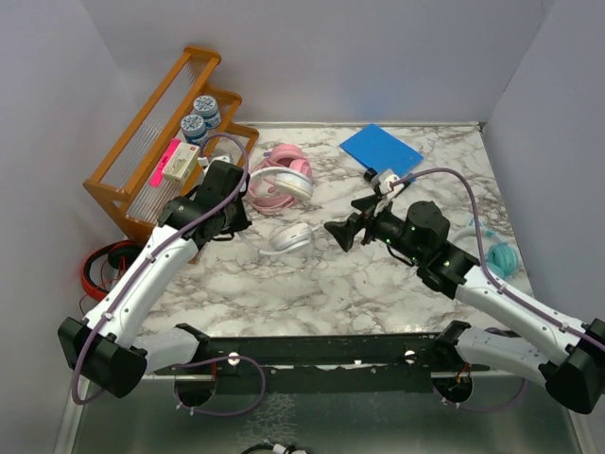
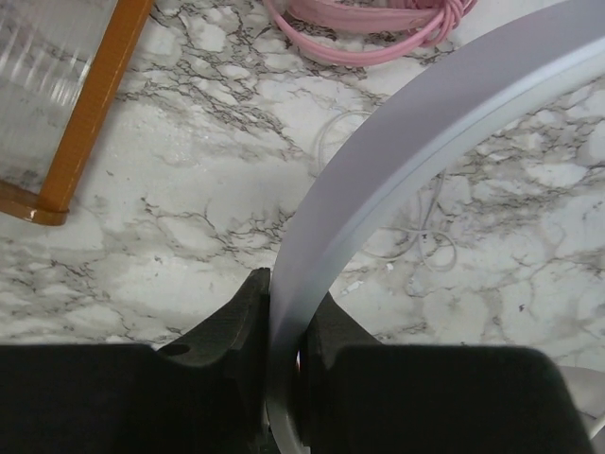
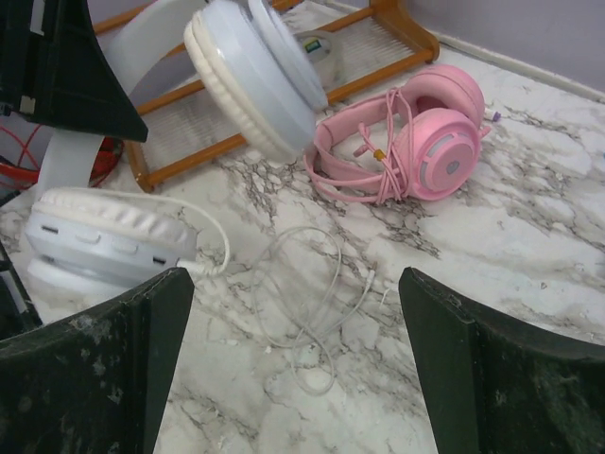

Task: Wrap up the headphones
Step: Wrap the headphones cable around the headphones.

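Observation:
My right gripper grips the white headphones' thin cable [image 1: 317,227] [image 3: 225,257] next, close to where it comes out of the lower earcup.
The white headphones [image 1: 288,237] are held up above the mid-table. My left gripper [image 1: 241,225] is shut on their headband [image 2: 378,180], which runs up between the jaws in the left wrist view [image 2: 286,284]. In the right wrist view, one white earcup [image 3: 250,76] hangs raised and the other [image 3: 104,236] is near the table. Their thin white cable [image 3: 312,303] lies loose on the marble. My right gripper [image 1: 342,219] is open and empty just right of them, its jaws wide above the cable [image 3: 293,276]. The pink headphones [image 1: 284,175] with bundled cable lie behind. The teal headphones [image 1: 498,255] lie far right.
A wooden rack [image 1: 142,151] with small tins stands at the back left, close to my left arm. A red-and-black pair [image 1: 99,265] lies off the table's left edge. A blue pad [image 1: 380,148] lies at the back right.

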You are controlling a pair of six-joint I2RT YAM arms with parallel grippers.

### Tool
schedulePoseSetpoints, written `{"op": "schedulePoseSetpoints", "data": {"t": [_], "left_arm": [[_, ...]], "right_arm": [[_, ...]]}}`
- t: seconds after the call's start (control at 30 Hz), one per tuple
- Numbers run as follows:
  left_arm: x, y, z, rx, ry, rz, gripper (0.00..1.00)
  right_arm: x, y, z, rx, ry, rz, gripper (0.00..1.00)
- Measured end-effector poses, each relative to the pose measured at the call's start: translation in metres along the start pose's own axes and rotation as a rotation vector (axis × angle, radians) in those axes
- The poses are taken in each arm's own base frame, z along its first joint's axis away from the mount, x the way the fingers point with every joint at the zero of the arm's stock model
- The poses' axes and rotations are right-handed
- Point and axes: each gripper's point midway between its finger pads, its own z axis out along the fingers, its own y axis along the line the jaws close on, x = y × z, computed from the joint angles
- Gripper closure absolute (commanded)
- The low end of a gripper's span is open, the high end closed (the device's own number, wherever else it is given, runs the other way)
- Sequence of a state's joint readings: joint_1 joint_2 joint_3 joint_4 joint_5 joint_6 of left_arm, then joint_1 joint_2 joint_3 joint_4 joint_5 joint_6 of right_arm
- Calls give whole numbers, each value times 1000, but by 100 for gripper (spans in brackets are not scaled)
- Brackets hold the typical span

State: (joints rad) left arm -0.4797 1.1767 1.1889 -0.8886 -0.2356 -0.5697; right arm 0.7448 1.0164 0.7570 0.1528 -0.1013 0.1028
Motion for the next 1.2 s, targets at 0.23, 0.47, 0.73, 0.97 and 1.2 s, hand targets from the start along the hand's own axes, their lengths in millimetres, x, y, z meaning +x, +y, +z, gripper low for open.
{"op": "schedulePoseSetpoints", "data": {"t": [0.23, 0.47, 0.73, 0.97, 1.2], "left_arm": [[-3, -7, -22, 15, 23, -148, 100], [-13, -22, -46, 92, 33, -168, 100], [-32, -28, -101, 279, -136, -193, 100], [-66, -74, -158, 521, -151, -174, 100], [-51, -86, -143, 537, -35, -153, 100]], "right_arm": [[16, 6, -26, -4, -19, 126, 0], [36, 14, -33, -37, -3, 205, 1], [69, 27, -46, -134, -42, 191, 2], [94, 53, -30, -327, 9, 121, 2], [108, 73, -9, -479, 15, 66, 6]]}}
